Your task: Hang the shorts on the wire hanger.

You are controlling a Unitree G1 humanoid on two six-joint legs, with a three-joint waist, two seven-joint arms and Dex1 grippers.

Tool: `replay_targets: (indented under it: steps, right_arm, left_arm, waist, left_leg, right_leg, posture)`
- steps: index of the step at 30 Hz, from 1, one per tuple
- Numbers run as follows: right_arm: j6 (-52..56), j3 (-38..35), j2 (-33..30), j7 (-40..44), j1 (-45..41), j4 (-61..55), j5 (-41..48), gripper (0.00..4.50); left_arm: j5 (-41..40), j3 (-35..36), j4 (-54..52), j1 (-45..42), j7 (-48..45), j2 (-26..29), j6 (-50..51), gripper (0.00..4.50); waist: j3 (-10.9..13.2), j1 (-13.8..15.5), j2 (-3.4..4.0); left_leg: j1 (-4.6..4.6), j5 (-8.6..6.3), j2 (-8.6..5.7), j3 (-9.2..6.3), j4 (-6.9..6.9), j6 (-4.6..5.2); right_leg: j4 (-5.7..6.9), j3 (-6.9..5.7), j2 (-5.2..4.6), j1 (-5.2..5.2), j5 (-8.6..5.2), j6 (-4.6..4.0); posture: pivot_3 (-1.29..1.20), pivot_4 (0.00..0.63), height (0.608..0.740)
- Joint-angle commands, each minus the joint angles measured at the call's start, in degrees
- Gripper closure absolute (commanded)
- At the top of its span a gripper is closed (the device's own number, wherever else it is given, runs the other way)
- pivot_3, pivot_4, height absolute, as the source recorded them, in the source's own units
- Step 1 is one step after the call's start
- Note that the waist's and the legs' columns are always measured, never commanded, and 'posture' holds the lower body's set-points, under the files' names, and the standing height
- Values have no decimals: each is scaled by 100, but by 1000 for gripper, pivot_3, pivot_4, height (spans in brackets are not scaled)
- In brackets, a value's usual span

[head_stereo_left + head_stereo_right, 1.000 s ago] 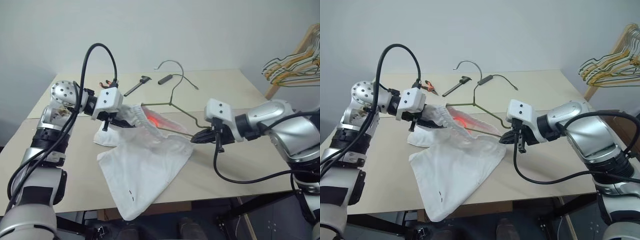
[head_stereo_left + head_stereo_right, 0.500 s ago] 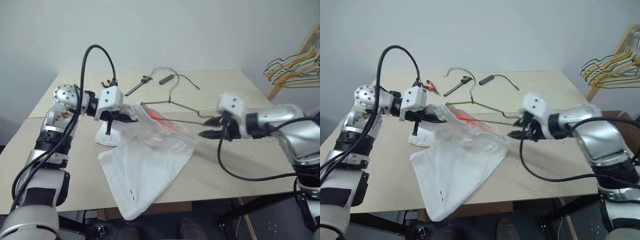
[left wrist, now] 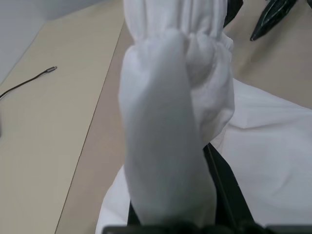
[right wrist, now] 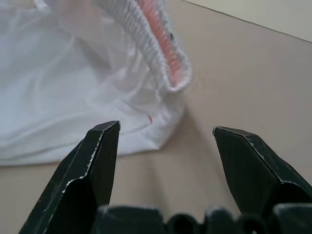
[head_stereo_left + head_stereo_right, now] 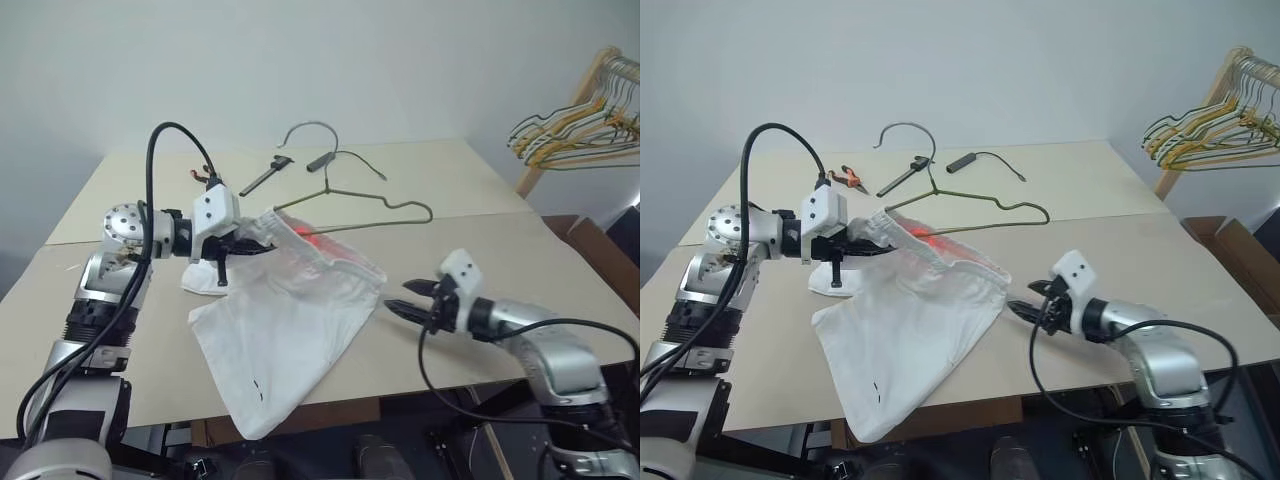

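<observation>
The wire hanger's loose end sticks out past the slack waistband. My right gripper needs to pinch the waistband's loose corner [image 5: 378,276] and stretch it wide to take that end of the wire hanger inside.
The white shorts [image 5: 290,325] lie spread on the table [image 5: 480,240], one leg hanging over the front edge. My left gripper [image 5: 248,247] is shut on the gathered waistband [image 3: 170,73] at its left end and holds it lifted, showing a reddish patch inside. The wire hanger [image 5: 360,197] sits with its left end inside the shorts' waistband, with its hook [image 5: 306,127] pointing to the far side. My right gripper [image 5: 405,300] hovers low over the table to the right of the shorts. It is open and empty, its fingers [image 4: 97,165] facing the waistband's right end [image 4: 163,53].
A wooden rack with bunched yellowish and grey hangers [image 5: 575,120] stands at the far right. Pliers [image 5: 850,178], a black tool [image 5: 265,175] and a small black device with a cable [image 5: 322,159] lie at the back of the table. A cardboard box [image 5: 600,250] sits to the right.
My right gripper has opened, let go of the hanger and dropped toward the table. The hanger now rests with one end in the shorts' waistband. My left gripper still holds the waistband.
</observation>
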Motion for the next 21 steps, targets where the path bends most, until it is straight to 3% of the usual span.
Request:
replay_targets:
  steps: [1, 5, 8, 16, 21]
  right_arm:
    - [-285, 320, 478, -455, -499, 390, -246, 922]
    - [-507, 470, 858, -636, -864, 1082, -404, 922]
    - [-519, 390, 772, -459, -862, 1120, -296, 1494]
    - [-800, 355, 801, -709, -1078, 1870, -529, 4362]
    - [-832, 318, 890, -687, -1144, 1887, -466, 4439]
  left_arm:
    - [-163, 186, -254, -22, 75, 73, 65, 4500]
    - [-152, 187, -336, 44, 104, 101, 98, 4500]
    - [-150, 220, -417, 136, 133, 155, 120, 4500]
    - [-203, 274, -543, 253, 172, 236, 156, 4500]
    - [-229, 294, -602, 266, 176, 260, 183, 4500]
  waist:
    - [0, -16, 0]
    - [-1, -15, 1]
    - [-1, 17, 1]
    - [-1, 26, 1]
    - [-2, 29, 1]
  left_leg:
    - [-2, 2, 0, -1, 0, -3]
    - [-12, 2, -1, -5, -2, -3]
    - [-18, 2, 0, -8, -4, -3]
    - [-15, 1, 0, -5, -12, -3]
    - [-12, 2, 0, -7, -12, -3]
  right_leg:
    - [0, 0, 0, -1, 1, 0]
    - [-4, -1, 0, -7, 2, 1]
    - [-8, -4, 0, -9, 1, 3]
    - [-13, -5, 0, -11, 1, 3]
    - [-7, -4, 0, -10, 1, 2]
  posture:
    - [-62, 0, 740]
    - [-52, 0, 740]
    - [-40, 0, 740]
    - [-31, 0, 740]
    - [-25, 0, 740]
